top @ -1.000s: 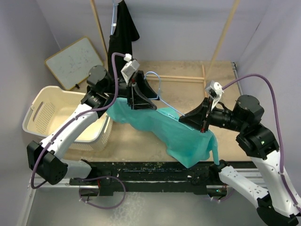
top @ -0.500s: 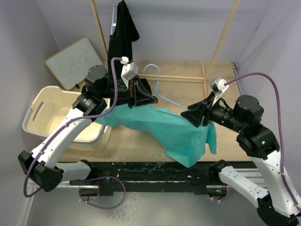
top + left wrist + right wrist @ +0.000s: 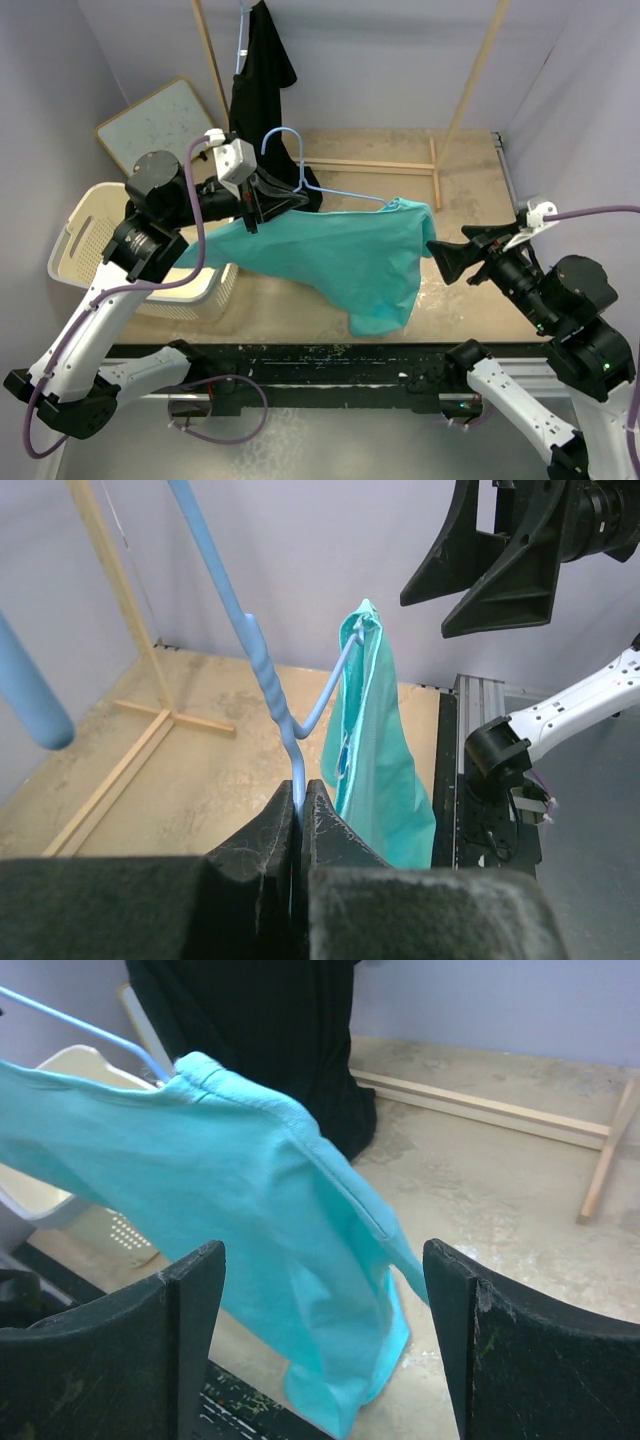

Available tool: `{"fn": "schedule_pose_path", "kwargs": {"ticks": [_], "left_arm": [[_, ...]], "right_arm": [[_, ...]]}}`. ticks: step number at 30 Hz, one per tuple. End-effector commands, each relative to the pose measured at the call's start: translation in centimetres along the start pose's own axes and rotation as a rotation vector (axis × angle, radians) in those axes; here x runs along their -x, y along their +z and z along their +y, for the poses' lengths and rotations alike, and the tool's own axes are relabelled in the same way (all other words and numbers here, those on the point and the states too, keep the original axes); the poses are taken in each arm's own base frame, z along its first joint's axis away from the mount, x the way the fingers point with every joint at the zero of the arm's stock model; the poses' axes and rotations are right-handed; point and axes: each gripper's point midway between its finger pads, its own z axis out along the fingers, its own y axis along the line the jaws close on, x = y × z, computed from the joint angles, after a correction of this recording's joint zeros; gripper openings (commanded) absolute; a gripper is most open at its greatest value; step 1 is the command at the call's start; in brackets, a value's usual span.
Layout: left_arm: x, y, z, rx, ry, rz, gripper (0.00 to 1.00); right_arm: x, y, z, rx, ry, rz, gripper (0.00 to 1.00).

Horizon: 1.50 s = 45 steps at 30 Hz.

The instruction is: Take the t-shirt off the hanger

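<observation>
The t-shirt's shoulder is hooked over the hanger's end, so first I need to pull it off there with my right gripper by the t-shirt's hanging edge [image 3: 420,246], pinched.
A teal t-shirt [image 3: 340,255] hangs from the right end of a light blue hanger [image 3: 300,185], draped low over the table. My left gripper [image 3: 285,200] is shut on the hanger's wire just below the hook; the left wrist view shows the wire [image 3: 262,670] pinched between the jaws [image 3: 301,792], with the t-shirt [image 3: 375,750] dangling beyond. My right gripper [image 3: 450,260] stands open to the right of the cloth and apart from it. In the right wrist view its fingers [image 3: 322,1252] frame the t-shirt [image 3: 250,1210] without touching it.
A cream laundry basket [image 3: 90,230] sits under the left arm. A black garment [image 3: 260,80] hangs on the wooden rack [image 3: 380,165] at the back, and a whiteboard [image 3: 160,130] leans at the back left. The black rail [image 3: 330,360] runs along the near edge.
My left gripper shut on the hanger and pulled it left and up. My right gripper let go of the t-shirt, opened and drew back to the right.
</observation>
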Motion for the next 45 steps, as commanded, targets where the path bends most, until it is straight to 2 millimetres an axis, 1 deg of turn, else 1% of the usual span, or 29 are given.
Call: {"fn": "schedule_pose_path", "kwargs": {"ticks": [1, 5, 8, 11, 13, 14, 15, 16, 17, 18, 19, 20, 22, 24, 26, 27, 29, 31, 34, 37, 40, 42, 44, 45], "left_arm": [[1.8, -0.4, -0.4, -0.008, 0.047, -0.033, 0.0], [1.9, -0.5, -1.0, -0.038, 0.035, -0.038, 0.0], [2.3, -0.7, -1.4, -0.044, 0.035, -0.048, 0.0], [2.5, -0.8, -1.6, -0.049, 0.032, -0.051, 0.0], [2.5, -0.9, -1.8, -0.054, 0.031, -0.05, 0.0], [2.6, -1.0, -1.8, -0.054, 0.031, -0.05, 0.0], [2.6, -1.0, -1.8, -0.051, 0.03, -0.05, 0.0], [2.6, -1.1, -1.8, -0.048, 0.032, -0.05, 0.0], [2.5, -1.1, -1.7, -0.041, 0.032, -0.046, 0.0], [2.4, -1.1, -1.5, -0.032, 0.035, -0.043, 0.0], [2.4, -1.1, -1.4, -0.022, 0.035, -0.039, 0.0], [2.3, -1.1, -1.2, -0.013, 0.037, -0.036, 0.0], [2.4, -1.2, -1.0, 0.0, 0.044, -0.037, 0.0], [2.5, -1.3, -0.8, 0.013, 0.053, -0.04, 0.0], [2.6, -1.4, -0.4, 0.039, 0.06, -0.037, 0.0], [2.5, -1.5, -0.2, 0.055, 0.062, -0.033, 0.0], [2.8, -1.8, 0.1, 0.082, 0.075, -0.038, 0.0], [3.1, -2.2, 0.3, 0.109, 0.091, -0.051, 0.0], [3.6, -2.7, 0.6, 0.149, 0.111, -0.061, 0.0], [3.9, -3.3, 0.7, 0.181, 0.125, -0.071, 0.0], [4.5, -3.7, 0.9, 0.21, 0.134, -0.098, 0.0], [5.0, -3.8, 1.0, 0.228, 0.14, -0.128, 0.0], [5.2, -3.8, 1.2, 0.237, 0.136, -0.157, 0.0], [5.4, -3.7, 1.3, 0.237, 0.135, -0.174, 0.0]], "right_arm": [[-0.3, 0.5, -1.2, -0.057, -0.034, -0.003, 0.82], [-0.5, 2.0, -0.7, -0.02, -0.048, -0.01, 0.82], [-1.3, 3.2, 0.1, 0.036, -0.056, 0.017, 0.81], [-1.9, 4.1, 1.7, 0.139, -0.067, 0.029, 0.8], [-2.1, 4.1, 3.4, 0.245, -0.083, 0.031, 0.79], [-2.3, 4.0, 4.3, 0.3, -0.091, 0.032, 0.76], [-2.4, 3.9, 5.0, 0.342, -0.095, 0.037, 0.67], [-2.7, 4.0, 5.3, 0.365, -0.096, 0.051, 0.56], [-2.9, 4.1, 5.3, 0.365, -0.094, 0.071, 0.41], [-3.2, 4.3, 5.1, 0.351, -0.09, 0.093, 0.27], [-3.7, 4.7, 4.4, 0.313, -0.085, 0.119, 0.08], [-4.3, 5.0, 3.5, 0.264, -0.08, 0.149, 0.0], [-5.3, 5.7, 2.2, 0.186, -0.061, 0.179, 0.0], [-5.6, 6.1, 0.5, 0.08, -0.027, 0.187, 0.0], [-5.6, 6.2, -2.8, -0.124, 0.006, 0.193, 0.0], [-5.5, 6.0, -4.9, -0.254, 0.022, 0.189, 0.0], [-5.1, 5.0, -8.2, -0.475, 0.049, 0.175, 0.0], [-4.5, 4.6, -9.7, -0.577, 0.052, 0.148, 0.0], [-4.4, 4.1, -11.2, -0.689, 0.068, 0.138, 0.0], [-5.2, 4.3, -11.8, -0.731, 0.064, 0.165, 0.0], [-7.0, 5.5, -11.3, -0.69, 0.057, 0.236, 0.0], [-8.6, 6.7, -10.4, -0.624, 0.057, 0.303, 0.0], [-9.9, 8.1, -8.8, -0.503, 0.059, 0.343, 0.0], [-10.2, 8.5, -7.9, -0.443, 0.065, 0.353, 0.0]]}}
